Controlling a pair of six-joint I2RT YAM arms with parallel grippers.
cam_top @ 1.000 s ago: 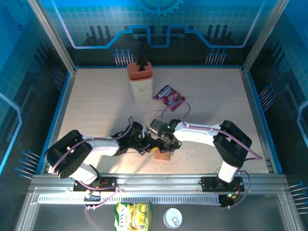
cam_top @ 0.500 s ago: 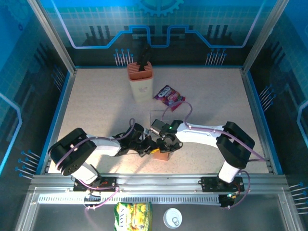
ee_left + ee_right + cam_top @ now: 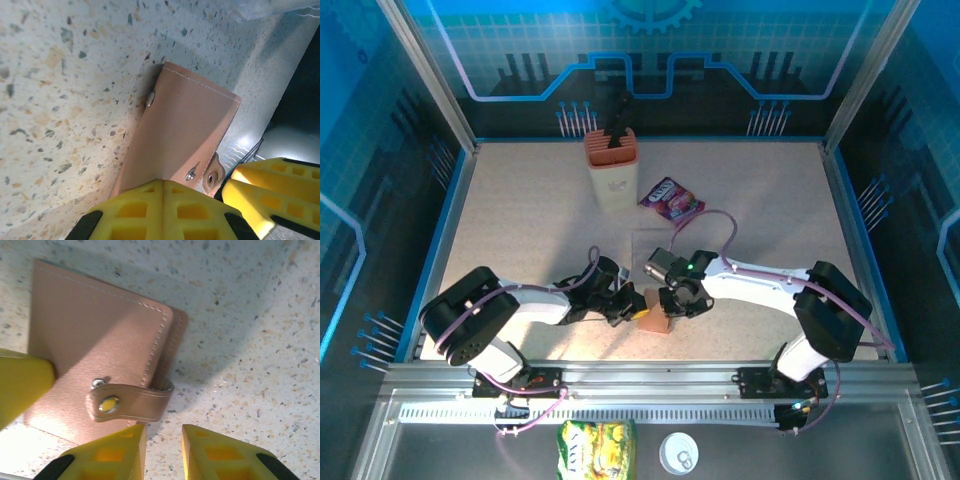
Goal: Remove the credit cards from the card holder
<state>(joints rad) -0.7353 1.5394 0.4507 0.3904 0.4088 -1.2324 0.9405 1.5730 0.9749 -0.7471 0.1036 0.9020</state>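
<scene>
The snap tab sits off its stud but outside the fingers of my right gripper, so I should close that gripper on the tab [image 3: 134, 402] and swing the card holder open.
The card holder [image 3: 656, 311] is a salmon-brown folded wallet lying closed near the table's front middle. In the right wrist view its snap tab [image 3: 131, 403] wraps round the edge and sits loose, just off the metal stud [image 3: 99, 384]. My left gripper [image 3: 162, 186] is shut on the holder's [image 3: 185, 125] near edge, and one of its yellow fingers [image 3: 20, 385] covers the holder's left side. My right gripper [image 3: 163, 434] stands slightly open just below the tab, with bare table between its fingers. The credit cards are hidden inside the closed holder.
A beige tool cup [image 3: 611, 172] stands at the back, with a purple snack packet [image 3: 670, 198] to its right. A clear plastic box [image 3: 654, 243] lies just behind the grippers. A yellow-green packet [image 3: 595, 446] and a white can with a pull tab [image 3: 678, 453] lie past the front rail.
My right gripper has let go of the tab, opened a little and drawn back to the right. The left gripper keeps its hold in place.
</scene>
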